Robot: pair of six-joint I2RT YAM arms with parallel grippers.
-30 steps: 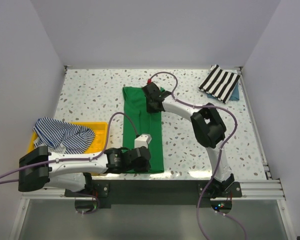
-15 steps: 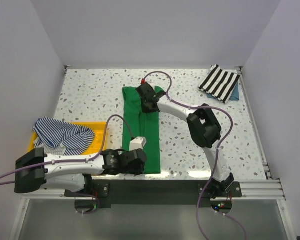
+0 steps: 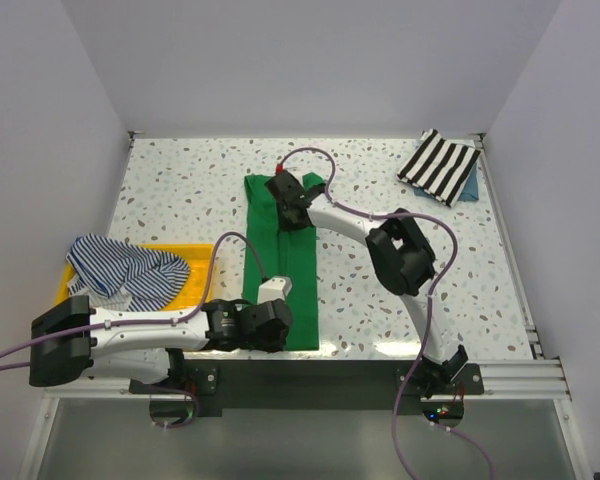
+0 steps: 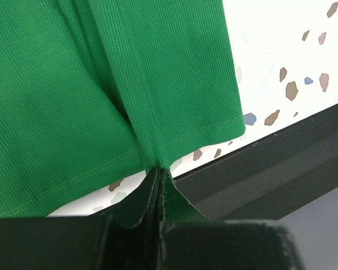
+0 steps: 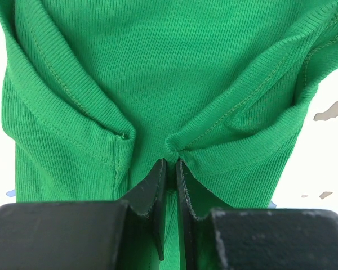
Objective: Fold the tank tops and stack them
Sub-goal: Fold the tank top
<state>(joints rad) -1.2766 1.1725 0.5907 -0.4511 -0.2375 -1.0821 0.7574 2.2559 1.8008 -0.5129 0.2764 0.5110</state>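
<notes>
The strap edge will go down along the middle of the green tank top (image 3: 278, 239) (image 5: 156, 183), put there by my right gripper.
The green tank top (image 3: 285, 262) lies lengthwise on the speckled table, folded into a long narrow strip. My left gripper (image 3: 272, 318) is shut on its near hem (image 4: 158, 160), close to the table's front edge. My right gripper (image 3: 285, 192) is shut on its far end, pinching the cloth at the strap edge (image 5: 172, 154). The striped navy-and-white tank top (image 3: 130, 268) lies bunched over the yellow tray (image 3: 195, 262) at the left.
A folded black-and-white striped cloth (image 3: 440, 165) lies on a blue one at the far right corner. The black front rail (image 4: 270, 174) runs just below the left gripper. White walls close in the table on three sides.
Both grippers have moved left with the green top's right edge, folding it over. The top is narrower now than one second ago.
</notes>
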